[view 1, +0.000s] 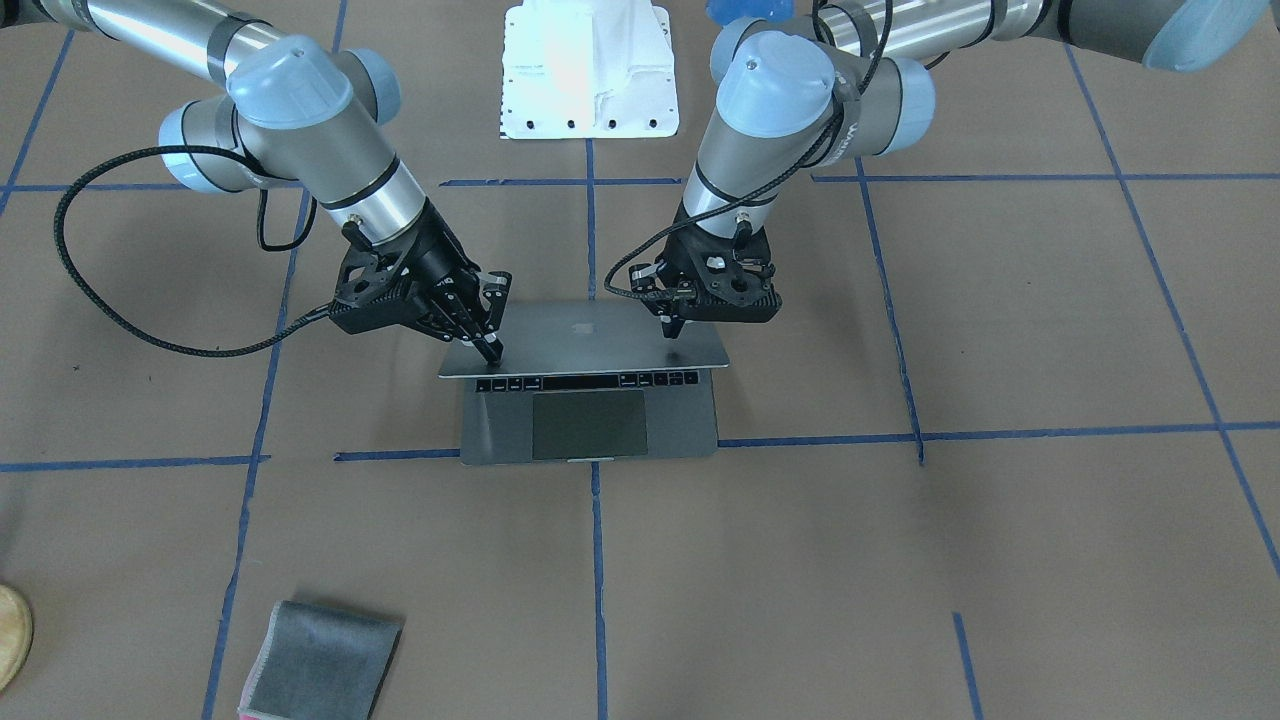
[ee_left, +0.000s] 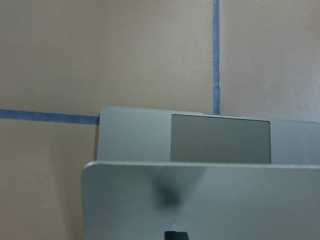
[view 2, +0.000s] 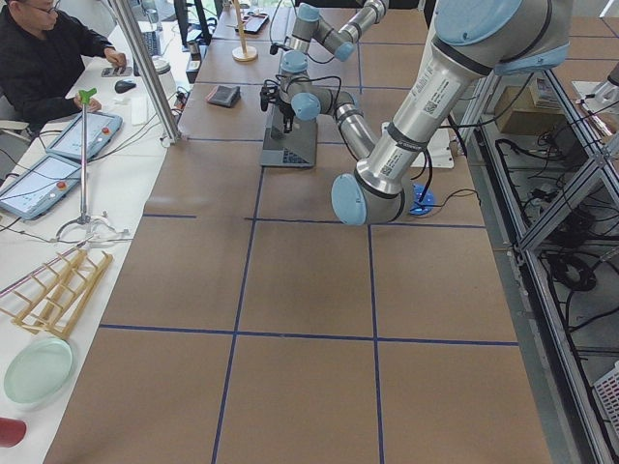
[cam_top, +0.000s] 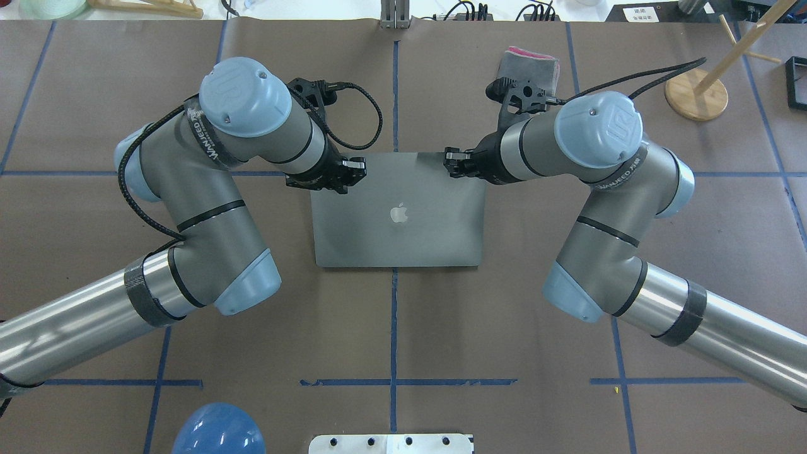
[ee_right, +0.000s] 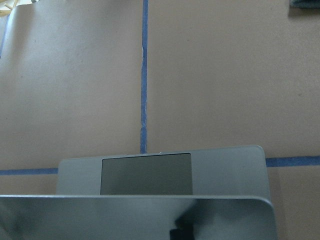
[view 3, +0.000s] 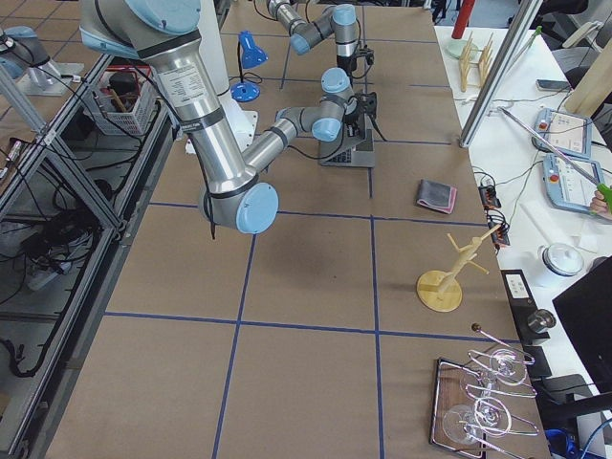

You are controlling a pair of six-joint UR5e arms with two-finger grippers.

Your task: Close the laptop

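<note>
The lid of the laptop will lie flat over the keyboard and trackpad (view 1: 589,383) once my right gripper releases it.
The space-grey laptop (view 1: 585,340) sits mid-table, half closed. Its lid with the white apple logo (cam_top: 398,214) leans low over the keyboard, and only the front key row and trackpad (view 1: 588,424) show. My left gripper (view 1: 673,330) is shut, its tips resting on the lid's outer face near one top corner. My right gripper (view 1: 491,350) is shut, its tips on the lid near the other top corner. Both wrist views look down over the lid (ee_left: 225,200) (ee_right: 125,217) to the trackpad. The screen is hidden.
A folded grey cloth with a pink edge (view 1: 320,665) lies on the operators' side, also seen in the overhead view (cam_top: 533,66). A wooden stand (cam_top: 696,94) is at the far right. The white base plate (view 1: 590,70) and a blue dome (cam_top: 217,432) are by the robot.
</note>
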